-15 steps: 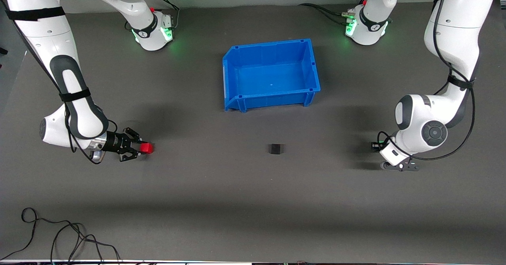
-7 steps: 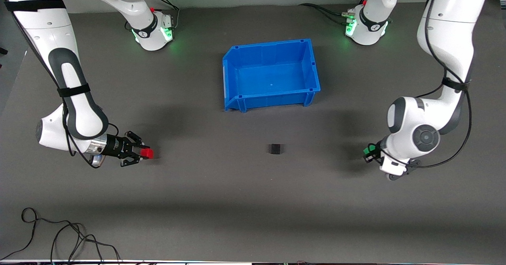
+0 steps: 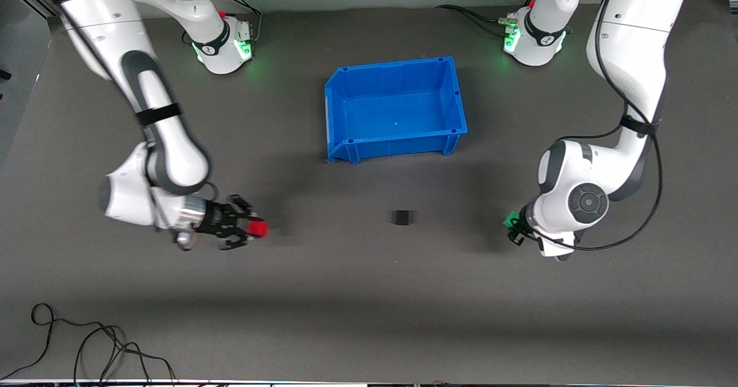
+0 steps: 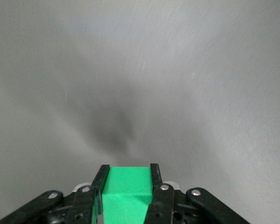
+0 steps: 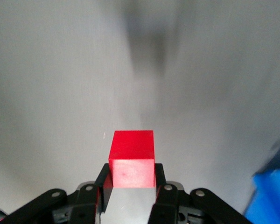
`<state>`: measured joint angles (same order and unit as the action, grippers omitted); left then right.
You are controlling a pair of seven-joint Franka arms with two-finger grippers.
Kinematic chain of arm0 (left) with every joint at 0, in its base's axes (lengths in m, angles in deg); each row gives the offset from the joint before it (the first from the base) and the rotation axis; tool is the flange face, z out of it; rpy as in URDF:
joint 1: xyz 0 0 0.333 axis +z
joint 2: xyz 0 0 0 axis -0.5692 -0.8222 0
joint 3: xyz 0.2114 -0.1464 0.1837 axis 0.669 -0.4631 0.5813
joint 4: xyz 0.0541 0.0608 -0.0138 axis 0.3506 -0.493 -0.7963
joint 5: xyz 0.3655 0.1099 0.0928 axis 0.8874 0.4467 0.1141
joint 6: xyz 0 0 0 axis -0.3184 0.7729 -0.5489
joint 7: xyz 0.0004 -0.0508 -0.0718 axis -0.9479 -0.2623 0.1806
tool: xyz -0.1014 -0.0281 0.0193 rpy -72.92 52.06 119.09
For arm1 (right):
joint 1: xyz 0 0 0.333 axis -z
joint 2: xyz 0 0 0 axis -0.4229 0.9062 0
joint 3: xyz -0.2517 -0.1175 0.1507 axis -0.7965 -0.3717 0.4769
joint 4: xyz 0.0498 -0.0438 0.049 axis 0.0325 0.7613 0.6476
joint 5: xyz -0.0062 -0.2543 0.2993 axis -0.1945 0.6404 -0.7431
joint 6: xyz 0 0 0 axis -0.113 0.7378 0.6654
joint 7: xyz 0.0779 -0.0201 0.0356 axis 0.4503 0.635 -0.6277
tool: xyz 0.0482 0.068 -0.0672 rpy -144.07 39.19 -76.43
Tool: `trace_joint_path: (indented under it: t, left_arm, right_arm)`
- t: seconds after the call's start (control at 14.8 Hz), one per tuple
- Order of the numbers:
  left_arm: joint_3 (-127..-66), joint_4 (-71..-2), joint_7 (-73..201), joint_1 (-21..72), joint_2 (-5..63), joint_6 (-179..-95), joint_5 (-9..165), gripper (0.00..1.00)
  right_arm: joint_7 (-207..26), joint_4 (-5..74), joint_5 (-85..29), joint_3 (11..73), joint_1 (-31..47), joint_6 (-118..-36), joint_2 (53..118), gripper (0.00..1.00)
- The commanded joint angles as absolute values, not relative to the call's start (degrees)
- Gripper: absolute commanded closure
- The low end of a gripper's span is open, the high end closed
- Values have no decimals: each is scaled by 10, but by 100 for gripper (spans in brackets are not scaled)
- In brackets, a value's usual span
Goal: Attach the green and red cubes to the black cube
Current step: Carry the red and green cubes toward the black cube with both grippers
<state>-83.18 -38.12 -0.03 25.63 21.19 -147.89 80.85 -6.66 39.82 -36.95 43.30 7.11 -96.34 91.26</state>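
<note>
Next, my left gripper lets go of the green cube on the table (image 3: pixel 418 220), against the side of the black cube that faces that gripper.
The black cube (image 3: pixel 402 218) sits on the dark table, nearer the front camera than the blue bin. My right gripper (image 3: pixel 253 229) is shut on the red cube (image 3: pixel 259 228) and holds it over the table toward the right arm's end; the right wrist view shows the red cube (image 5: pixel 132 158) between the fingertips (image 5: pixel 105 179). My left gripper (image 3: pixel 511 224) is shut on the green cube (image 3: pixel 509 221) over the table toward the left arm's end; the left wrist view shows the green cube (image 4: pixel 127 191) clamped between the fingers (image 4: pixel 99 179).
An empty blue bin (image 3: pixel 340 96) stands at the table's middle, farther from the front camera than the black cube; a corner of it shows in the right wrist view (image 5: pixel 273 198). A loose black cable (image 3: pixel 86 346) lies at the near edge toward the right arm's end.
My right gripper carried the red cube toward the black cube. My left gripper also moved toward the black cube, and its green cube came into sight.
</note>
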Motion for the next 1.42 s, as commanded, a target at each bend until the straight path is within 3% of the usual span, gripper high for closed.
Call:
trace_joint_path:
  t: [0.0,0.2,0.41,1.35]
  left_arm:
    - [-836,-363,-99,226,203,-1467,739,100]
    - [-837,-358,-232,186,188,-1516,736,100]
    - [-837,-339,-337,144,154,-1579,737,100]
    - [-836,-282,-485,79,89,-1598,739,100]
  right_arm:
    - [35,343,-388,425,-5,-1025,963,61]
    - [132,301,-388,425,-77,-1094,1010,61]
    - [172,253,-387,425,-120,-1107,1048,61]
    - [165,190,-338,429,-178,-1098,1127,60]
